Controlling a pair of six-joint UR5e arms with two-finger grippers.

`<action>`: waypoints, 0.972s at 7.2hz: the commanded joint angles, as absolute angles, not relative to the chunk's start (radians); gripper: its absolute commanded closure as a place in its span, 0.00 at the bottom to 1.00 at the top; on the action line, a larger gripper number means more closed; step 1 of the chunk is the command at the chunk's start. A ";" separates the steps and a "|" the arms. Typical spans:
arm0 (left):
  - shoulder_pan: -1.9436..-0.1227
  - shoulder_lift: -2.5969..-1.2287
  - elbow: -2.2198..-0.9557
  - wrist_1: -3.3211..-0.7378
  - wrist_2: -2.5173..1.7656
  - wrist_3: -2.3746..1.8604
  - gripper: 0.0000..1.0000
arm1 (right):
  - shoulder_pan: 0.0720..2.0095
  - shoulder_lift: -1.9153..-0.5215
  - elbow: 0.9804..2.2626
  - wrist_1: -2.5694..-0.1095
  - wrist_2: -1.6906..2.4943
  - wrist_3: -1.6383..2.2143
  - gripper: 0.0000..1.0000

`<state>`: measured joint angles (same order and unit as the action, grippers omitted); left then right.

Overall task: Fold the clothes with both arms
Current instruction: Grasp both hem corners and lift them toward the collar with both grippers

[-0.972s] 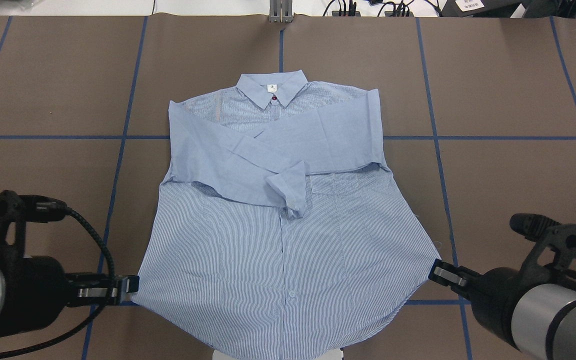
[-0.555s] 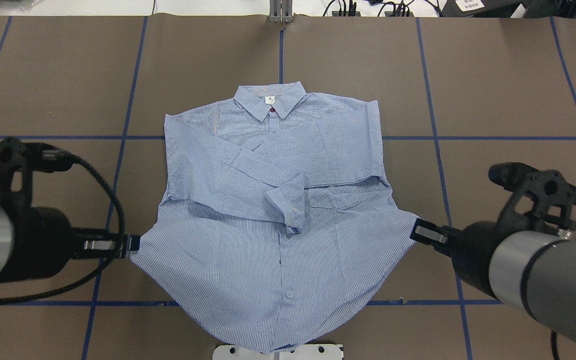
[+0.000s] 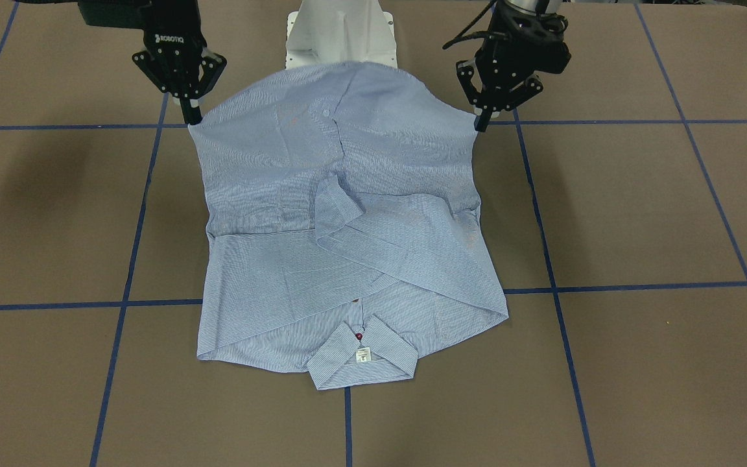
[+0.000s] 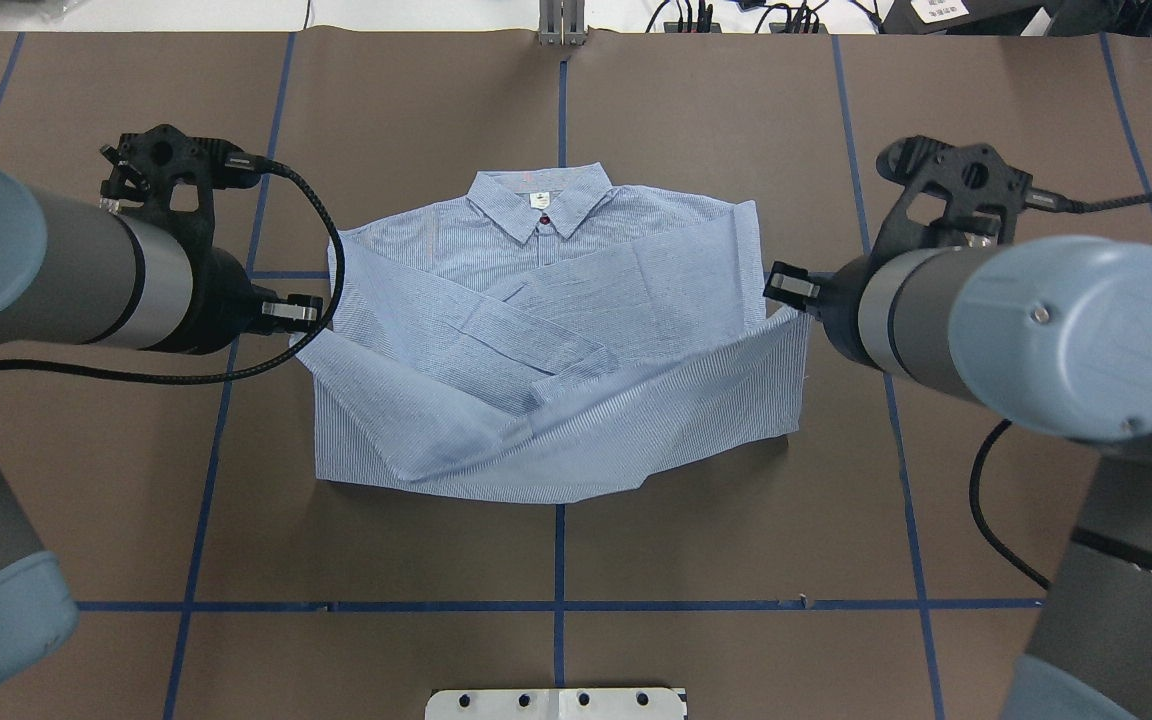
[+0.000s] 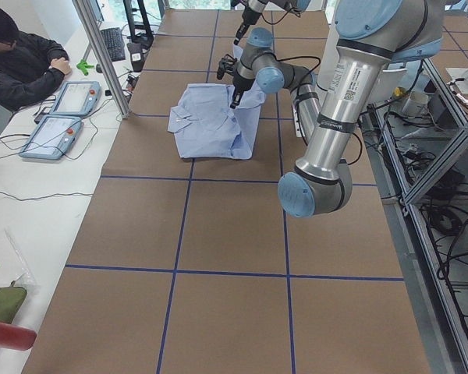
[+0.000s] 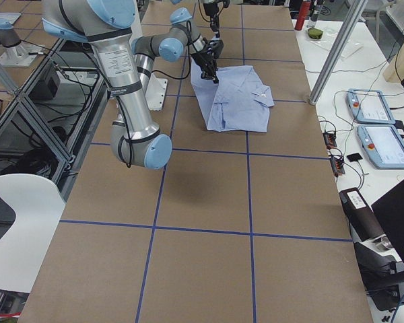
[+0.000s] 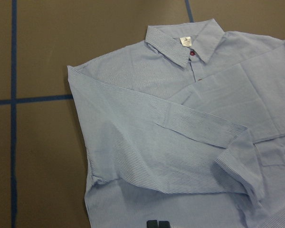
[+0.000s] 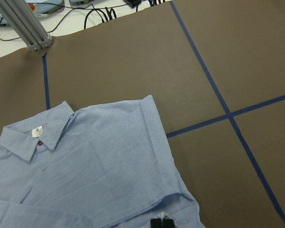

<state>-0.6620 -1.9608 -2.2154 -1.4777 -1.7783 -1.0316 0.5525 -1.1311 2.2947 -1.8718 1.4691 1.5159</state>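
I will use my left gripper to let go of the shirt's hem corner on the shirt's pointed shoulder corner (image 3: pixel 504 318) (image 7: pixel 71 69) next to the collar, on that gripper's own side.
The light blue striped shirt (image 4: pixel 576 300) lies front up on the brown table, collar (image 4: pixel 539 200) at the far side and sleeves crossed over the chest. Its lower half is raised and doubled toward the collar, with a fold line along the near side. My left gripper (image 4: pixel 311 313) is shut on the hem's left corner, and my right gripper (image 4: pixel 781 288) is shut on the right corner. In the front-facing view the left gripper (image 3: pixel 479 123) and right gripper (image 3: pixel 192 117) hold the hem's corners above the shirt (image 3: pixel 347 259), the hem sagging between them. Each wrist view looks down on the collar and sleeves (image 7: pixel 180 133) (image 8: pixel 85 180).
Blue tape lines (image 4: pixel 556 605) mark a grid on the table. The white pedestal base (image 4: pixel 556 703) sits at the near edge and an aluminium post (image 4: pixel 563 25) at the far edge. A person (image 5: pixel 23 54) sits by two teach pendants (image 5: pixel 70 97) beyond the far side.
Both grippers have carried the hem corners up and away from the near edge toward the collar. The shirt's lower half now hangs from the grippers.
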 commanded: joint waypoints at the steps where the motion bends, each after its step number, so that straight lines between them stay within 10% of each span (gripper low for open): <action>1: -0.716 -2.006 -2.091 -1.520 -1.754 -0.988 1.00 | 0.681 -1.105 2.049 -1.661 1.520 1.442 1.00; 7: -0.755 -2.108 -1.771 -1.768 -1.752 -0.957 1.00 | 0.774 -1.046 1.720 -1.309 1.586 1.420 1.00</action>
